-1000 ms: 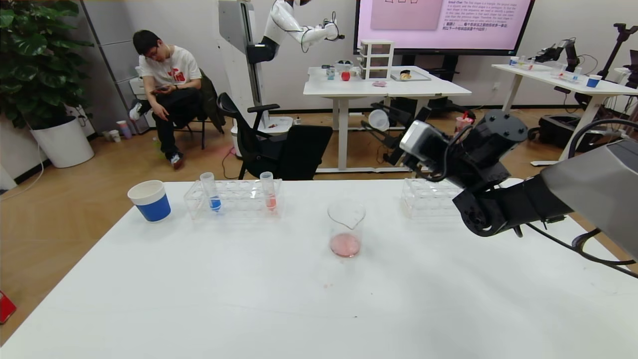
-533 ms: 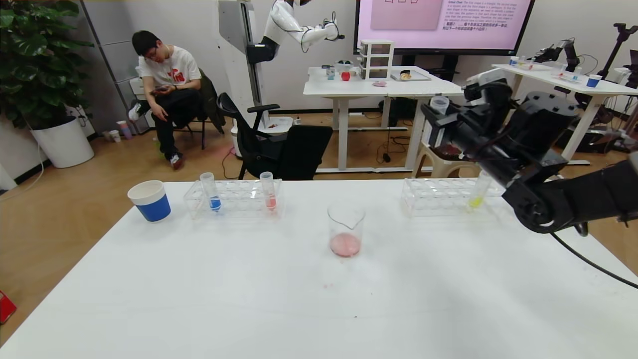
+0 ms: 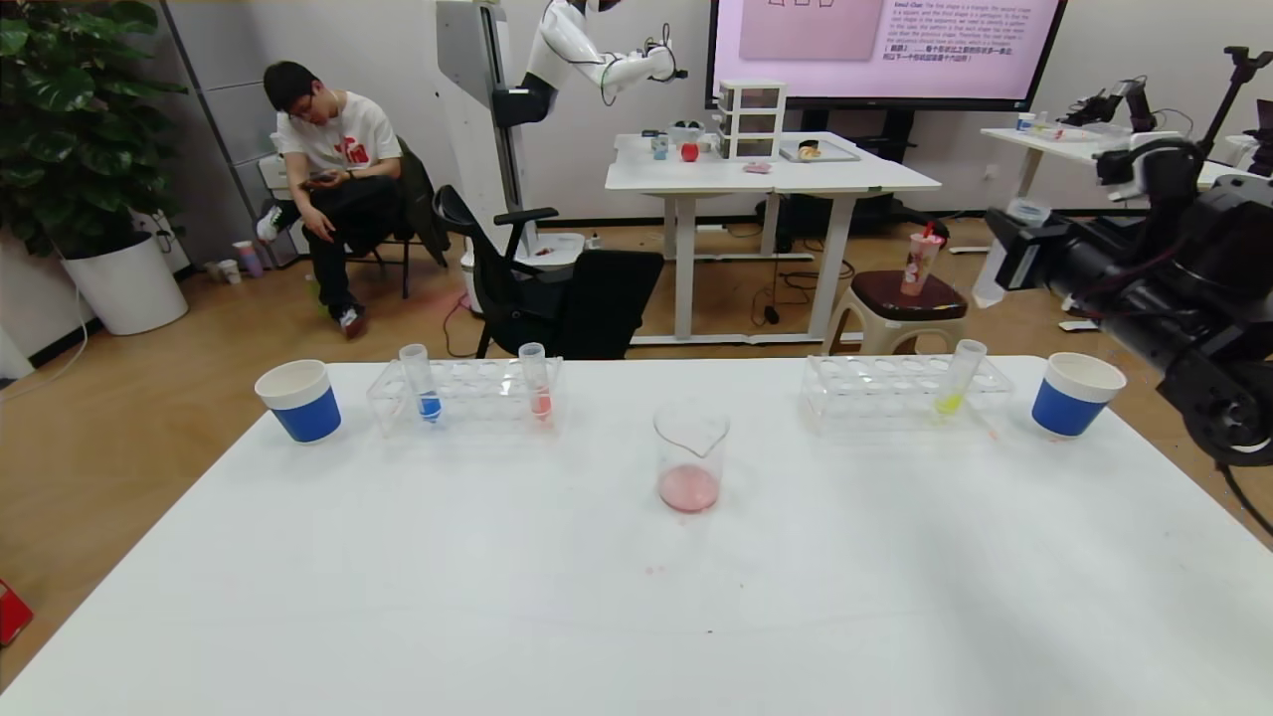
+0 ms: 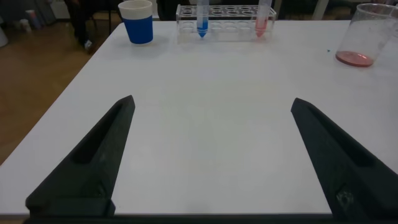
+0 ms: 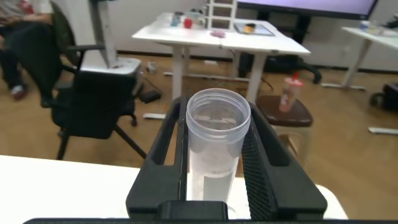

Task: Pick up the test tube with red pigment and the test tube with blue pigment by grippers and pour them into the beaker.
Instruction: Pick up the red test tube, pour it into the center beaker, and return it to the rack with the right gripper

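My right gripper will let go of the empty clear test tube inside the paper cup (image 3: 1080, 377) next to the rack of the tube with yellow liquid.
The beaker (image 3: 691, 457) stands mid-table with a little pink-red liquid in it. The test tube with blue pigment (image 3: 422, 384) and a test tube with red pigment (image 3: 538, 382) stand upright in the left rack (image 3: 467, 396). My right gripper (image 3: 1004, 257) is raised near the table's far right corner, higher than the right cup. It is shut on an empty clear test tube (image 5: 217, 143), mouth toward its wrist camera. My left gripper (image 4: 211, 109) is open and empty, low over the near table. It faces the blue tube (image 4: 202, 17), red tube (image 4: 262, 17) and beaker (image 4: 365, 37).
A second rack (image 3: 900, 390) at the right holds a yellow-liquid tube (image 3: 957, 380). Blue-and-white paper cups stand at far left (image 3: 298, 400) and far right (image 3: 1076, 395). A small pink spot lies on the table in front of the beaker. Behind the table are a chair, a stool and a seated person.
My right arm has swung right with the empty tube, to just short of the right cup. The right rack, yellow tube and right cup are now uncovered.
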Robot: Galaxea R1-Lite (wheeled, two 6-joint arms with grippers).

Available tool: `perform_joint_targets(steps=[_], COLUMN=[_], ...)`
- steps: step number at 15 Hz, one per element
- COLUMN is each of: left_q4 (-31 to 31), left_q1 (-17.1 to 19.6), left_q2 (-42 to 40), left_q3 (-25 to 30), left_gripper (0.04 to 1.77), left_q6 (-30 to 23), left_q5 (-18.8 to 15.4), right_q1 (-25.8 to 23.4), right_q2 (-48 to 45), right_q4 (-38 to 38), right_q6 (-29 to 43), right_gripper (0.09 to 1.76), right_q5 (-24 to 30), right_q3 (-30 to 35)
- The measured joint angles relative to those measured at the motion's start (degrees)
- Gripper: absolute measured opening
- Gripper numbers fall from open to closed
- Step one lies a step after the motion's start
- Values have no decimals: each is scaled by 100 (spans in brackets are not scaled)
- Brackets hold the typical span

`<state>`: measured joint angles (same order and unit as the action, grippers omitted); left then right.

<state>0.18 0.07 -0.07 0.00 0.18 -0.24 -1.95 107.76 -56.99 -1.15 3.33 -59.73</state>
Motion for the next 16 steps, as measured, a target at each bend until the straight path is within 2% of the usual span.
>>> perform_joint_targets(steps=[3,7,10,16], left_q4=[0,0,0,-2], left_q1=[0,0,0,0], left_q2=[0,0,0,0], left_q3=[0,0,0,0], left_gripper=[175,175,175,175], left_q6=[0,0,-2,0], left_q5=[-2,-2,0,2], right_q1=[-764,-1698,-1954,-1985], right_q2=[-171,28,452,1396], right_q4=[634,639,35,-930], right_q6=[-11,-20,-41,-37], right_gripper=[52,52,52,52], right_q5=[0,13,6,-16], right_q3=[-22,-127,-132,26])
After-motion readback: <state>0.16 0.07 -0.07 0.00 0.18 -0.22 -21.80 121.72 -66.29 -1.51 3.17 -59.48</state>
